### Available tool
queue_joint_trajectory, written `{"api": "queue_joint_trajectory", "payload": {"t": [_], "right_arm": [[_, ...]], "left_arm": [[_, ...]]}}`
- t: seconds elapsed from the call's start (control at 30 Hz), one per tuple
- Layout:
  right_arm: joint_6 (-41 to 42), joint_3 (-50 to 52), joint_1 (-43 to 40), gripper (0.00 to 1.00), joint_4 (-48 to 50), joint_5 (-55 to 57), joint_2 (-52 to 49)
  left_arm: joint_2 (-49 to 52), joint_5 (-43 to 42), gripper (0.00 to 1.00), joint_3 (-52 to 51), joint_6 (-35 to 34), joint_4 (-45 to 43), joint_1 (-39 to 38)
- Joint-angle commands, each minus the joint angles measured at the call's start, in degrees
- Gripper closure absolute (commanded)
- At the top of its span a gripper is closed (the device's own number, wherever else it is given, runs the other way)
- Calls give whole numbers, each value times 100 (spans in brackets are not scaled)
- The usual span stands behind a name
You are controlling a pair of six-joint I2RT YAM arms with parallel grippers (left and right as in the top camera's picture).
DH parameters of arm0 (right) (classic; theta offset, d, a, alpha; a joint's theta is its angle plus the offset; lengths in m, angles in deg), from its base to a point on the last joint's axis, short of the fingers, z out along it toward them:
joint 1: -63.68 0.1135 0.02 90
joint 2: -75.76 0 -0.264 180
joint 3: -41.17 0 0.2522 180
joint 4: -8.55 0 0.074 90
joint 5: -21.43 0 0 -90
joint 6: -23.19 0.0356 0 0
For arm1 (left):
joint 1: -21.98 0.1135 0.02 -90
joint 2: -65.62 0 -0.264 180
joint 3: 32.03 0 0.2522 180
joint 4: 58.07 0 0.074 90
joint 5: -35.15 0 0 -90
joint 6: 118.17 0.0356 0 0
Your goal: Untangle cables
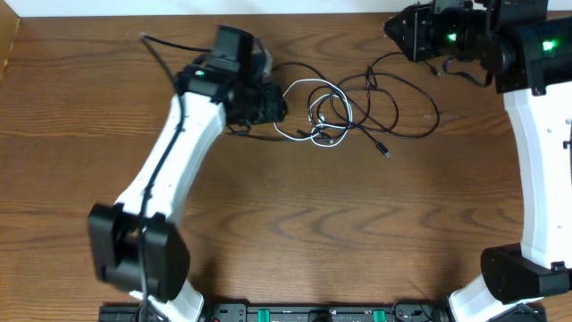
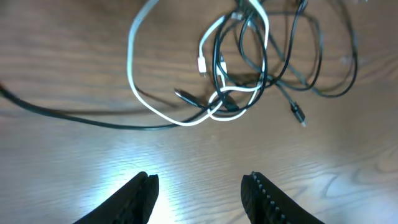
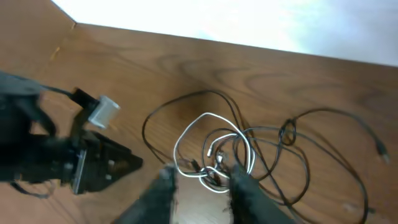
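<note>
I need to close my left gripper on the outer bend of the white cable [image 1: 281, 131] [image 2: 151, 108], where the cable's wide loop sticks out of the tangle toward that gripper.
The cables lie in one tangle [image 1: 329, 121] at the middle of the far half of the table. A white cable [image 2: 130, 56] loops through several black cables [image 2: 320, 68], and a black plug end [image 2: 298, 115] sticks out at the right. My left gripper [image 1: 279, 109] hovers just left of the tangle, well above the wood. In its wrist view the left gripper [image 2: 200, 186] is open with only bare table between the fingers. My right gripper [image 1: 393, 29] hangs high at the far right. Its blurred fingers [image 3: 165, 186] stand apart above the white cable [image 3: 186, 129], holding nothing.
One black cable [image 2: 62, 115] runs left from the tangle across the wood in front of my left gripper. The table's far edge [image 3: 205, 40] meets a white surface. In the right wrist view my left arm's gripper [image 3: 106, 165] is at the left.
</note>
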Motion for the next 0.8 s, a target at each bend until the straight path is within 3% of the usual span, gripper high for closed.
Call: {"api": "queue_joint_trajectory", "payload": {"t": [0.0, 0.33, 0.77], "right_arm": [[-26, -4, -131, 68, -28, 50, -50], [-28, 0, -136, 55, -48, 522, -103], [-162, 0, -131, 50, -120, 586, -109]], "left_arm": [[520, -31, 50, -39, -859, -37, -157], [1648, 673, 51, -39, -2256, -332, -385], [2037, 702, 51, -44, -2660, -789, -533]]}}
